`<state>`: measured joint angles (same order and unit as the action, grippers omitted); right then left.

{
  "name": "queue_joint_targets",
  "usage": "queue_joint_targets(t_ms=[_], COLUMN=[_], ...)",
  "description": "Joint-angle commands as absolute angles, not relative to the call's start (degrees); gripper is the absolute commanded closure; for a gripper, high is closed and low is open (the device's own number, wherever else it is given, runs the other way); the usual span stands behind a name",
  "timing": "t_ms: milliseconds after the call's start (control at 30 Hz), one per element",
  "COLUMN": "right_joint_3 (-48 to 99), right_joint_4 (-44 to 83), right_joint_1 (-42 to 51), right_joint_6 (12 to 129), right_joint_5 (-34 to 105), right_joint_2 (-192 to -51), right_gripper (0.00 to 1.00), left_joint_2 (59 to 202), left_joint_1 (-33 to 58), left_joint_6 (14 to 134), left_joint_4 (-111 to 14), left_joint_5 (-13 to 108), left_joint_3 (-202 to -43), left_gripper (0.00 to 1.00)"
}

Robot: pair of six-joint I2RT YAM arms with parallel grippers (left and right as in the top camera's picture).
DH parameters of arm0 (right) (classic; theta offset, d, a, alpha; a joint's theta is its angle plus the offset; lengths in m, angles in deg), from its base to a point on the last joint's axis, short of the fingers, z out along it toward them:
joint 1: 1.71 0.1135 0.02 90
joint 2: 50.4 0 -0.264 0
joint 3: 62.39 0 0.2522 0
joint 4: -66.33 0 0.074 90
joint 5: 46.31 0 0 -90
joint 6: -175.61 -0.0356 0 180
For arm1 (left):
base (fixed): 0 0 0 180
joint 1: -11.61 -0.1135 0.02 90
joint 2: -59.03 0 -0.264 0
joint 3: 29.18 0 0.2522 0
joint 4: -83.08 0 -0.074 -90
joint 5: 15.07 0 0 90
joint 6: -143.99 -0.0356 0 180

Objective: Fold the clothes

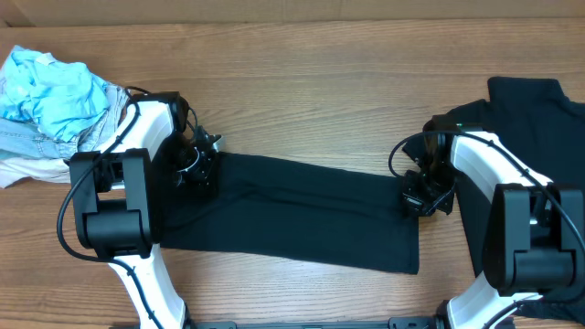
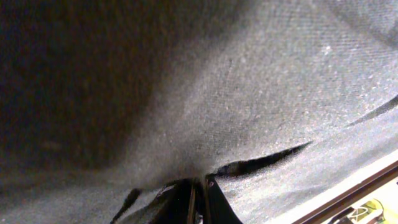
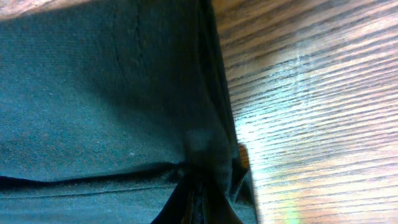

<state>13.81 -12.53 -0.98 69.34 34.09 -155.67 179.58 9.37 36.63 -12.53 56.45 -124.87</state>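
Observation:
The black T-shirt has bunched fabric pinched in my left gripper inward of its end, so next I open that gripper and take the T-shirt closer to that end [image 1: 172, 194] before folding.
A black T-shirt [image 1: 292, 210] lies folded into a long band across the middle of the wooden table [image 1: 320, 91]. At the band's left end, by the far corner, my left gripper [image 1: 199, 169] is shut on the fabric. In the left wrist view the cloth [image 2: 249, 93] fills the frame and bunches into the pinched gripper [image 2: 200, 186]. My right gripper [image 1: 422, 196] is shut on the shirt's right edge. The right wrist view has that folded edge [image 3: 93, 93] drawn into the closed gripper [image 3: 202, 190], with bare wood [image 3: 311, 93] beside it.
A second black garment [image 1: 535, 114] lies at the far right, behind the right arm. A heap of light blue and denim clothes [image 1: 50, 100] sits at the far left corner, close to the left arm.

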Motion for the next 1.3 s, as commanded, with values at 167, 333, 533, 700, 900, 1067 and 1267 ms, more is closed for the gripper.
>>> queue_joint_targets(t_ms=[167,333,533,700,900,1067,1267], right_joint_3=[13.5,13.5,13.5,13.5,13.5,13.5,13.5], right_joint_4=[-12.2,-12.2,-12.2,-12.2,-12.2,-12.2,-12.2], right_joint_1=[-1.4,-1.4,-1.4,-1.4,-1.4,-1.4,-1.4], right_joint_6=[69.3,69.3,69.3,69.3,69.3,69.3,69.3], right_joint_5=[34.7,34.7,34.7,34.7,34.7,34.7,34.7], right_joint_2=[-154.8,-154.8,-154.8,-154.8,-154.8,-154.8,-154.8], right_gripper=[0.95,0.95,0.95,0.95,0.95,0.95,0.95], left_joint_2=[179.3,179.3,179.3,179.3,179.3,179.2,179.2], left_joint_1=[9.7,10.2,11.6,13.6,14.6,14.3,13.0], left_joint_6=[37.8,39.8,43.6,46.8,48.9,47.8,47.2], left_joint_4=[-5.3,0.6,3.3,5.8,7.0,9.7,12.9], left_joint_5=[55.4,55.4,55.4,55.4,55.4,55.6,57.7], left_joint_3=[-131.4,-134.2,-133.6,-130.8,-126.0,-126.5,-136.2], left_gripper=[0.96,0.96,0.87,0.87,0.84,0.61,0.6])
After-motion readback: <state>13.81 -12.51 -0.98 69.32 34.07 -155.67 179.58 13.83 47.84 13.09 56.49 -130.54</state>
